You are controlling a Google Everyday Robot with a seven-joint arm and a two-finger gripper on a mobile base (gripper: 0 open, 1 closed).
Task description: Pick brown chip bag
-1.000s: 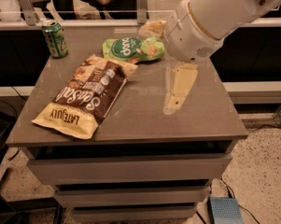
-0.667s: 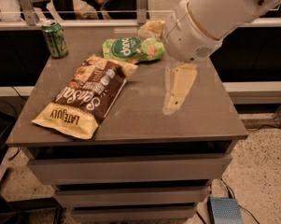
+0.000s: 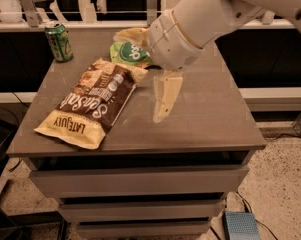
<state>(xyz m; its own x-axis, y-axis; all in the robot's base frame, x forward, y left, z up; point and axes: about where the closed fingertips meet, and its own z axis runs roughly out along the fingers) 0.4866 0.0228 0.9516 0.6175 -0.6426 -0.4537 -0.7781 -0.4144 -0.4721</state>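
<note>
My gripper is to close next on the dark middle (image 3: 90,96) of the brown chip bag, between the bag's cream-yellow ends.
The brown chip bag (image 3: 92,103) lies flat on the left half of the grey table top (image 3: 210,114). It has a dark brown middle with white script and cream-yellow ends, the near end marked "LATE JULY". My gripper (image 3: 160,113) hangs from the white arm (image 3: 190,26), pointing down well above the table. It is a short way to the right of the bag's middle and holds nothing that I can see.
A smaller green snack bag (image 3: 130,53) lies behind the brown bag, partly hidden by the arm. A green soda can (image 3: 58,41) stands at the table's back left corner. Drawers sit below the top. A counter runs behind the table.
My gripper has moved left, closer to the brown chip bag. The bags and the can have not moved.
</note>
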